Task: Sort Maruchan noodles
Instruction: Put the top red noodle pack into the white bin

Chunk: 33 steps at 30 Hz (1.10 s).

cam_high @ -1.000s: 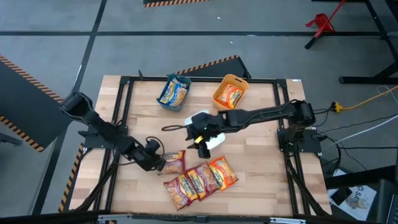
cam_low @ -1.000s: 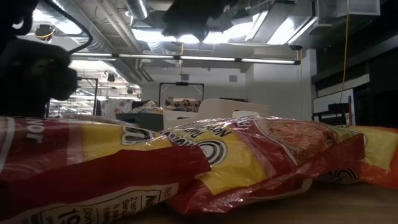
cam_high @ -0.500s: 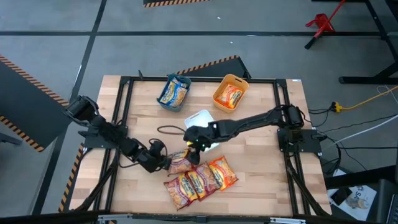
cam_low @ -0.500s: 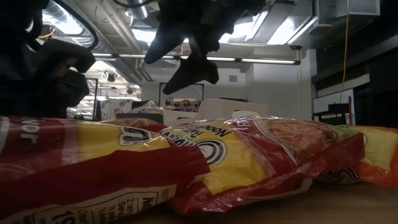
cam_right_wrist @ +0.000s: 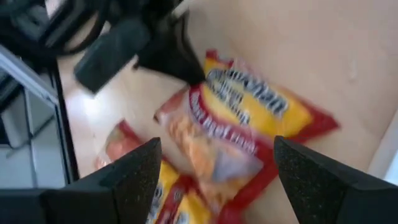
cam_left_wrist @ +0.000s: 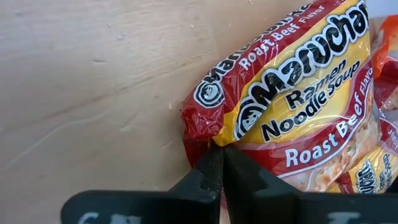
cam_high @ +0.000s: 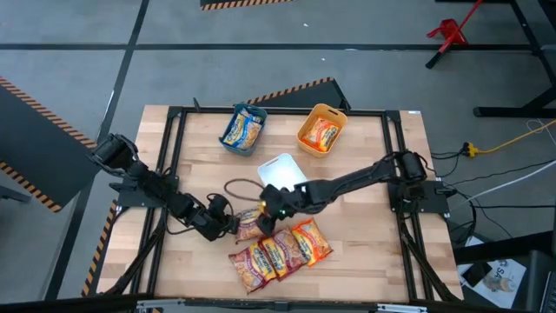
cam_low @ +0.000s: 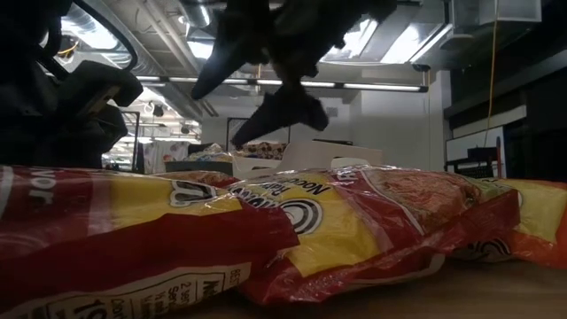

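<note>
The robot's right gripper needs to close on the loose end of the Roast Beef noodle packet, at its yellow-band corner (cam_high: 259,211) (cam_right_wrist: 312,127), opposite the end that the left gripper pinches.
A dark red Roast Beef noodle packet (cam_high: 250,224) lies on the table near the middle. My left gripper (cam_high: 230,226) is shut on that packet's left end. My right gripper (cam_high: 272,216) hovers wide open just above the same packet (cam_right_wrist: 242,124), with a finger (cam_right_wrist: 134,180) on either side of it in the right wrist view. Three more packets (cam_high: 280,252), two red and one orange, lie side by side nearer the near edge and fill the low view (cam_low: 292,221). One packet lies in the teal bin (cam_high: 243,129) and one in the orange bin (cam_high: 321,130). My left gripper pinches the red packet's crimped end seam (cam_left_wrist: 208,142) between its two shut fingers. The fingers come steeply down from the table's left. The rest of the packet (cam_left_wrist: 298,93) lies flat on the wood.
A white bin (cam_high: 282,169) stands at the table's middle, behind the right arm. A dark cable loop (cam_high: 236,185) lies left of it. Bare wood shows on the table's left and right sides. The black frame rails (cam_high: 169,156) run along the edges.
My right gripper has swung from over the white bin toward the near-left and come down over the red packet, staying open. My left gripper has edged right, up to that packet's end.
</note>
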Each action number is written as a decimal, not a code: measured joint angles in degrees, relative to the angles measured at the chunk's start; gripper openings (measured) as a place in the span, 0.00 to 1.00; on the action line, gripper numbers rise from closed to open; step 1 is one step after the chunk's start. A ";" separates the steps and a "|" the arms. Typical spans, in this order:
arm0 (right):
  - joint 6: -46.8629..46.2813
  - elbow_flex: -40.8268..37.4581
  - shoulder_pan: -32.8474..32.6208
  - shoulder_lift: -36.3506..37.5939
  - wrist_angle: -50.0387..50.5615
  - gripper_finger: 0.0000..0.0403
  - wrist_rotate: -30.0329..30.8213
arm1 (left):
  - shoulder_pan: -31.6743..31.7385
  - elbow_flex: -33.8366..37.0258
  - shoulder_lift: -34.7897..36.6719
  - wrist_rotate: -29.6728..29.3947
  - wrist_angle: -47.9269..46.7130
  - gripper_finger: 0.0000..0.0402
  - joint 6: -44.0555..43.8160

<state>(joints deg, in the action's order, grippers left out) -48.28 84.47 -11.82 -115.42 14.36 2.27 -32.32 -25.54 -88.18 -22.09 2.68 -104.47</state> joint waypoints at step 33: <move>79.45 11.44 7.02 -10.95 12.92 0.72 -11.70 | 1.51 0.15 -0.11 -0.34 0.92 0.00 9.06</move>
<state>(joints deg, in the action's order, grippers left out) 31.16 95.91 -4.80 -126.36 27.29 -9.43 -30.80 -25.39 -88.29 -22.44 3.60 -95.41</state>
